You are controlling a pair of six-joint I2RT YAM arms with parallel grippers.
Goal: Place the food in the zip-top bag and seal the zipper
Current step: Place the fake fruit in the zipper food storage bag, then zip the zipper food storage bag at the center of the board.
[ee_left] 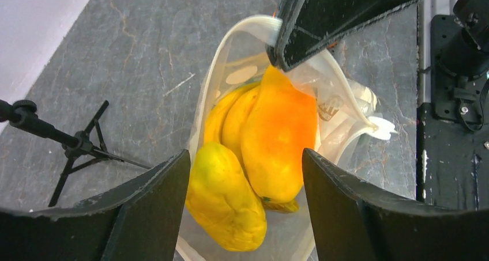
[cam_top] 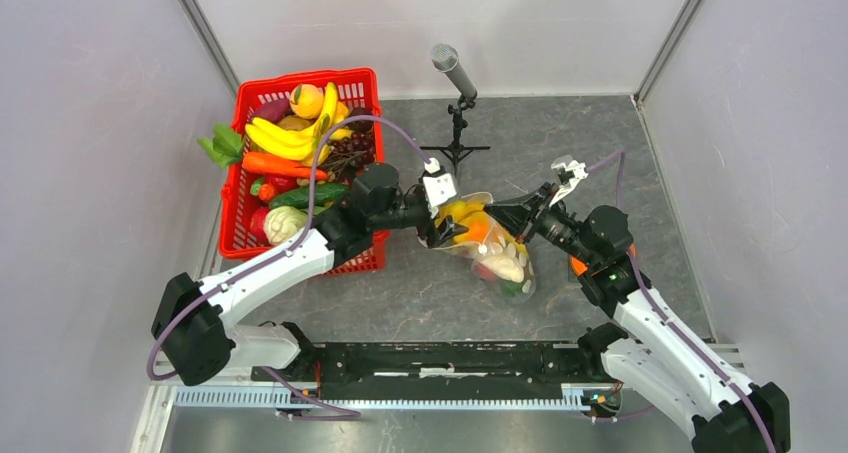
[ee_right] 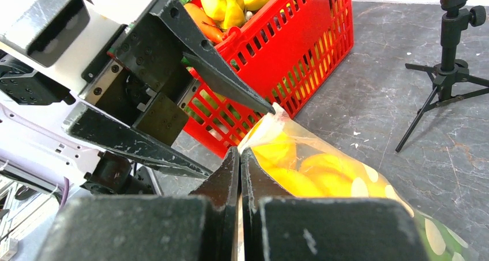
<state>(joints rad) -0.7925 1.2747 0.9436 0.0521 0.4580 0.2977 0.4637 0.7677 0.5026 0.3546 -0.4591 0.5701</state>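
Note:
Next, my left gripper backs off and takes the bag's rim on the tripod's side point(ee_left: 199, 120) before sealing the zipper, because the yellow fruit is close to the bag's opening.
The zip-top bag point(cam_top: 505, 263) is held up between my two arms, mouth turned toward the left arm. Inside it are a yellow fruit point(ee_left: 225, 200), an orange mango-like piece point(ee_left: 279, 140), bananas point(ee_left: 222, 114) and lower pieces in white and green point(cam_top: 510, 273). My left gripper point(ee_left: 245, 154) is open at the bag's mouth, its fingers point(ee_left: 155, 206) either side of the yellow and orange food. My right gripper point(ee_right: 239, 151) is shut on the bag's rim beside the white zipper point(ee_left: 259, 25), holding that edge up. From above, the left gripper point(cam_top: 448, 233) and right gripper point(cam_top: 505, 213) meet over the bag.
A red lattice basket point(cam_top: 243, 188) at the back left holds bananas point(cam_top: 285, 138), a carrot, grapes and other toy food. A microphone on a small tripod point(cam_top: 456, 113) stands behind the bag. White walls enclose the grey table on three sides.

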